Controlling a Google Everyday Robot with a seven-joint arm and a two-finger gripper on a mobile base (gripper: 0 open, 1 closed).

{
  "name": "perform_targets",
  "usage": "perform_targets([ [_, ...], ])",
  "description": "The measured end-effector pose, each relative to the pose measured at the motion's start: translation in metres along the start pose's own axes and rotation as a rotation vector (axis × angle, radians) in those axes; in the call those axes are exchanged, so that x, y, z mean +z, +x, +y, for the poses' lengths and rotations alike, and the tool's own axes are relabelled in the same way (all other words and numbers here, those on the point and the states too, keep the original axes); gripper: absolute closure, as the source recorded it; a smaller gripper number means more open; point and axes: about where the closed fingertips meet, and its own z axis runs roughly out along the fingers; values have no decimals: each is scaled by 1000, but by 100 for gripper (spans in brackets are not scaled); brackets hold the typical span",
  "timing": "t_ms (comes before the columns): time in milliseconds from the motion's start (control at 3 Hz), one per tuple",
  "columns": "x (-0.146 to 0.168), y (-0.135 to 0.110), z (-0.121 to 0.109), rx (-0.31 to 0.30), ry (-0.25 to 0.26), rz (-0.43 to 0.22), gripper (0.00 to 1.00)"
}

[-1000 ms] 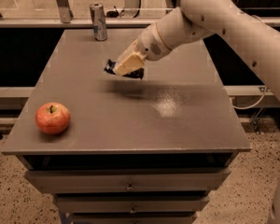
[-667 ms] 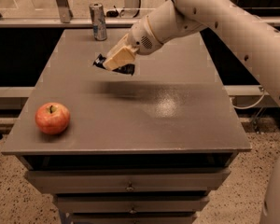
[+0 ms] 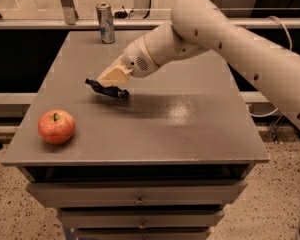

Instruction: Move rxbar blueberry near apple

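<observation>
The robot's gripper should release the rxbar blueberry on the grey table top close beside the apple point(image 3: 95, 119), toward the middle of the table.
The rxbar blueberry point(image 3: 107, 89) is a small dark navy wrapper held in my gripper point(image 3: 111, 80), just above the grey table top left of its middle. The gripper's pale fingers are shut on the bar, which sticks out to the left below them. The apple point(image 3: 56, 126), red with yellowish patches and a dark stem, sits on the table near the front left corner, below and to the left of the bar with a gap between them. My white arm reaches in from the upper right.
A tall silver drink can point(image 3: 106, 23) stands at the table's point(image 3: 190, 129) back edge, left of centre. The table has drawers point(image 3: 137, 200) below its front edge. Rails and a speckled floor surround it.
My gripper has carried the bar leftwards and downwards, closer to the table top and nearer to the apple. The apple and can have not moved.
</observation>
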Motion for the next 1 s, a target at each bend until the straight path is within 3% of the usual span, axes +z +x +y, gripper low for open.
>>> perform_targets([
  [333, 18, 8, 27, 58, -32, -23, 100],
  [1000, 22, 0, 55, 75, -49, -42, 100],
])
